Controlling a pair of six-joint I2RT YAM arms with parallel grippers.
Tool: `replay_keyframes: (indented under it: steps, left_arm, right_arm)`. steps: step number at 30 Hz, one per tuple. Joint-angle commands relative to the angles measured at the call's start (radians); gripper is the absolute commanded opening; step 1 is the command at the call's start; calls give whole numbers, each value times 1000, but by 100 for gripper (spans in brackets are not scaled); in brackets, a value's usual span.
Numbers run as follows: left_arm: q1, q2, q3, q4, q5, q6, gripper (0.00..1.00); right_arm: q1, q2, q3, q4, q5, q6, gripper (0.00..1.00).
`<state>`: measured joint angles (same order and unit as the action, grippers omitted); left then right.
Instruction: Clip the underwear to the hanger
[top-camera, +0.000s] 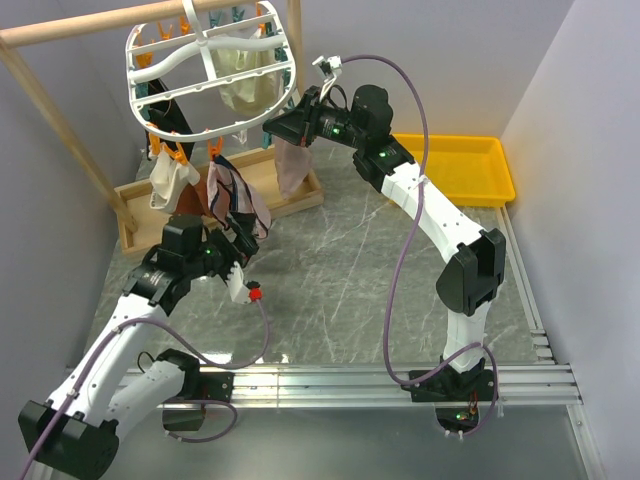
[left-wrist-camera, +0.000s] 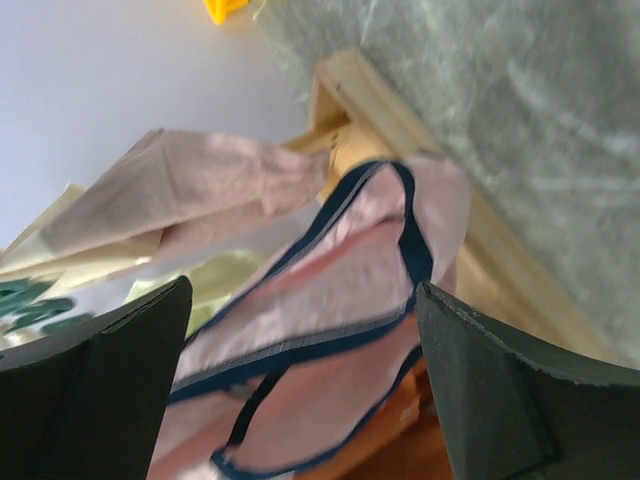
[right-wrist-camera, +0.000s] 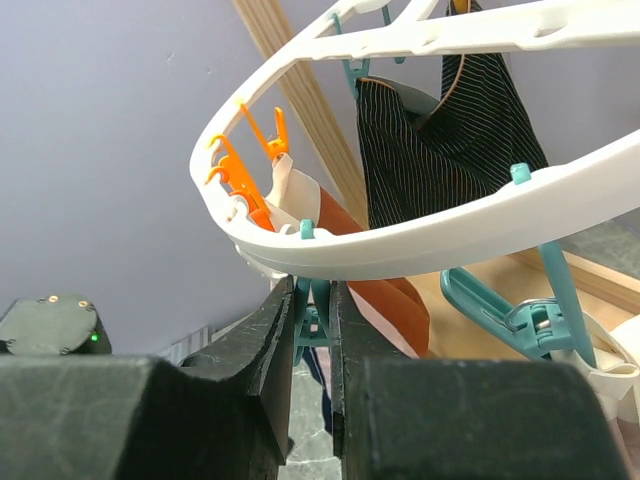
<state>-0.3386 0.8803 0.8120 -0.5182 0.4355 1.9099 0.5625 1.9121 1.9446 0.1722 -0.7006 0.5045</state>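
The robot's left gripper needs to close on the pale pink underwear's navy trim (top-camera: 249, 187) (left-wrist-camera: 326, 217), along the side that faces the dusty pink garment.
The white oval hanger (top-camera: 210, 70) hangs from the wooden rod at the top left. The pale pink underwear (top-camera: 237, 200) with navy trim dangles below its near rim; which pin holds it I cannot tell. My left gripper (top-camera: 236, 248) is open just below it. In the left wrist view the underwear (left-wrist-camera: 350, 260) lies between and beyond the wide-apart fingers (left-wrist-camera: 110, 380), not pinched. My right gripper (top-camera: 285, 127) is at the hanger's right rim (right-wrist-camera: 450, 240), shut on a teal clothespin (right-wrist-camera: 318, 322) that hangs from the rim.
A black striped garment (right-wrist-camera: 440, 140), cream garments (top-camera: 245, 80) and a dusty pink one (top-camera: 292, 165) hang on the hanger with orange pins (right-wrist-camera: 245, 185). A wooden tray (top-camera: 300, 198) lies below, a yellow tray (top-camera: 460, 165) at back right. The wooden frame post (top-camera: 60, 120) stands left.
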Motion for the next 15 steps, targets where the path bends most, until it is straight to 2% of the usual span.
replay_keyframes:
  steps: [1,9,15]
  left_arm:
    - [21,-17,-10,-19,-44,103,99]
    - [29,75,-17,99,-31,155,99]
    - [62,134,-86,233,-12,288,99]
  right_arm:
    - [-10,-2,25,43,-11,8,0]
    - [-10,-4,17,46,-13,6,0]
    - [-13,-5,16,52,-14,12,0]
